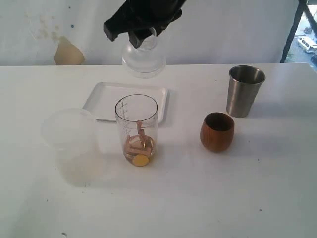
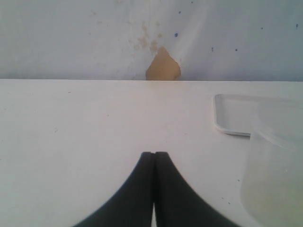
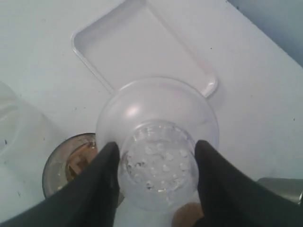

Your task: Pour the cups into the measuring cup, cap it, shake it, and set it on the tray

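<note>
I need to set the cap down with my right gripper in front of the gap (image 1: 186, 187) between the measuring cup and brown wooden cup.
The clear measuring cup (image 1: 137, 129) stands upright mid-table with wooden pieces and a yellow disc at its bottom; the right wrist view looks down on its rim (image 3: 66, 168). My right gripper (image 1: 126, 34) (image 3: 156, 149) hangs high above the tray's near edge, shut on the perforated neck of a clear domed cap (image 1: 144, 59) (image 3: 156, 118). The white tray (image 1: 104, 96) (image 3: 137, 52) lies just behind the measuring cup. The brown wooden cup (image 1: 217, 131) and the steel tumbler (image 1: 244, 90) stand upright to the right. My left gripper (image 2: 154, 153) is shut on nothing, low over bare table.
A wide frosted plastic cup (image 1: 72, 144) (image 2: 274, 175) stands close to the left of the measuring cup. The table's far edge meets a pale wall with a tan patch (image 2: 163, 66). Part of the tray (image 2: 232, 113) shows in the left wrist view.
</note>
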`<state>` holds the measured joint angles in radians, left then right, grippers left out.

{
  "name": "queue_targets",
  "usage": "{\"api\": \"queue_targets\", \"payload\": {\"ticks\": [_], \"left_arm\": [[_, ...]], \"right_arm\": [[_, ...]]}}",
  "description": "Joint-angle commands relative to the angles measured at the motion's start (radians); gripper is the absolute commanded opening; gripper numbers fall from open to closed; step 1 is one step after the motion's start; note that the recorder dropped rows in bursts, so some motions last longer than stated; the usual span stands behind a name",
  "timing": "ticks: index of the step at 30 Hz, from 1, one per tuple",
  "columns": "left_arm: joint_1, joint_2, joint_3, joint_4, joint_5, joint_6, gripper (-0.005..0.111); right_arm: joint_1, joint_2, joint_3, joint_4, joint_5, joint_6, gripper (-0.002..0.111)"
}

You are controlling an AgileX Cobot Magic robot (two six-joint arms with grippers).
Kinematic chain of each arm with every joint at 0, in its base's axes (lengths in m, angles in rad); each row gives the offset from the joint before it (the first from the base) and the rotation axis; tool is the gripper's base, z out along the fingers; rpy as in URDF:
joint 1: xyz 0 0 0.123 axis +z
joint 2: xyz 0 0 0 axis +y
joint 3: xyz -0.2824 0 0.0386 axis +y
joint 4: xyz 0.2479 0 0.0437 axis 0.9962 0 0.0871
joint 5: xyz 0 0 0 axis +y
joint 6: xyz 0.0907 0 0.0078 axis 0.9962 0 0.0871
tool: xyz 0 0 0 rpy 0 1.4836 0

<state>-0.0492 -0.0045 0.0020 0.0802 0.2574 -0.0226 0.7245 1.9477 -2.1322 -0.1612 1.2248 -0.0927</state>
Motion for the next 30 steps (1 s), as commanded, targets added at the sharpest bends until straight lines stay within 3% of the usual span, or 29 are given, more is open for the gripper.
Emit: {"api": "queue_targets", "payload": {"ticks": [1,8,16,18,30], "left_arm": [[0.002,0.004,-0.002,-0.012,-0.002,0.001,0.103],[0.002,0.004,-0.002,-0.012,-0.002,0.001,0.103],[0.002,0.004,-0.002,-0.012,-0.002,0.001,0.103],[0.002,0.004,-0.002,-0.012,-0.002,0.001,0.103],[0.002,0.004,-0.002,-0.012,-0.002,0.001,0.103]], "right_arm": [[0.007,-0.049,-0.006,-0.004,-0.004,-0.105,0.0],[0.013,-0.145,0.02,0.142,-0.344,-0.159,0.0],[0.036,-0.28,0.379,0.18,-0.801,-0.211,0.0],[0.042,-0.31,0.452,0.18,-0.846,-0.209,0.0],[0.042,-0.472,0.451,-0.135,-0.136,0.17,0.0]]}}
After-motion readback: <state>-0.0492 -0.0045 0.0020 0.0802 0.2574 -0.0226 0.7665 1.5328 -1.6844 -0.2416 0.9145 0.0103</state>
